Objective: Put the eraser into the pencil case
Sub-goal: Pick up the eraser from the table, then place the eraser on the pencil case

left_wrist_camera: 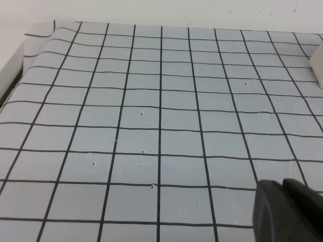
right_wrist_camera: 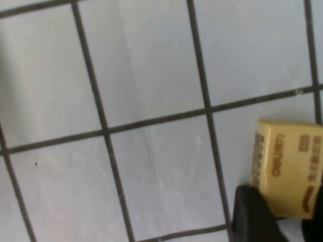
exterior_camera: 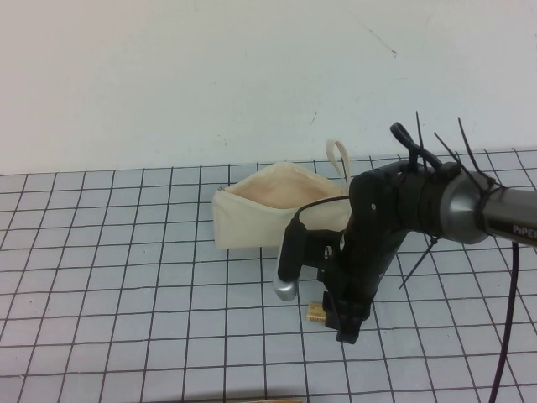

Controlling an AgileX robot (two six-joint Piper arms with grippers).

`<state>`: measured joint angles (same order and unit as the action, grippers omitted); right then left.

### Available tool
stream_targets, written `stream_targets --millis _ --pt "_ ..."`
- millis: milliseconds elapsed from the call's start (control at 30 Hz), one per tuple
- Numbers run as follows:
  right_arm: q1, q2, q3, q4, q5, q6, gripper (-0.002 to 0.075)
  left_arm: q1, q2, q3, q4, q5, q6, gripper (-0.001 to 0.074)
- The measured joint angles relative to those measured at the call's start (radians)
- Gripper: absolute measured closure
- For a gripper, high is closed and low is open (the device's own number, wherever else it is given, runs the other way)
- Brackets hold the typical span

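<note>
The eraser in my right gripper will be let go above the pencil case's opening [exterior_camera: 291, 200] and will drop inside, at a spot just behind the middle of the pencil case's front side.
The eraser [exterior_camera: 315, 312] is a small tan-yellow block held close to the gridded mat, in front of the pencil case. In the right wrist view the eraser [right_wrist_camera: 290, 166] shows its printed face. My right gripper [exterior_camera: 344, 327] points down and holds the eraser. Its two dark fingers stand apart with the eraser gripped between them. The pencil case [exterior_camera: 268, 210] is a cream pouch standing open-topped behind the gripper, with pinkish lining and a loop strap. My left gripper [left_wrist_camera: 290, 212] hovers over bare mat, out of the high view, fingers together and empty.
The grey gridded mat [exterior_camera: 126, 277] covers the table up to a white wall. A corner of the pencil case [left_wrist_camera: 318, 63] shows at the edge of the left wrist view. The mat's curled edge [left_wrist_camera: 30, 45] lies at the left side there.
</note>
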<state>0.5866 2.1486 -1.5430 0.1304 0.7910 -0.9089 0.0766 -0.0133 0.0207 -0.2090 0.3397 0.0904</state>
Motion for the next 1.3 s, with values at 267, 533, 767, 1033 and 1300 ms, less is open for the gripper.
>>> stream_targets --millis 267,533,767,1033,1300 --pt "0.000 0.008 -0.027 0.002 0.032 0.024 0.0533 0.000 0.000 0.000 0.000 0.000 0.000 0.0738" --pt "0.000 0.017 -0.169 0.016 0.162 0.116 0.0533 0.000 0.000 0.000 0.000 0.000 0.000 0.0738" --pt "0.000 0.017 -0.313 0.095 0.282 0.153 0.0533 0.000 0.000 0.000 0.000 0.000 0.000 0.0738" --pt "-0.002 0.017 -0.561 0.114 0.280 0.225 0.0533 0.000 0.000 0.000 0.000 0.000 0.000 0.0738" --pt "-0.002 0.039 -0.602 -0.051 0.112 0.307 0.0533 0.000 0.000 0.000 0.000 0.000 0.000 0.0738"
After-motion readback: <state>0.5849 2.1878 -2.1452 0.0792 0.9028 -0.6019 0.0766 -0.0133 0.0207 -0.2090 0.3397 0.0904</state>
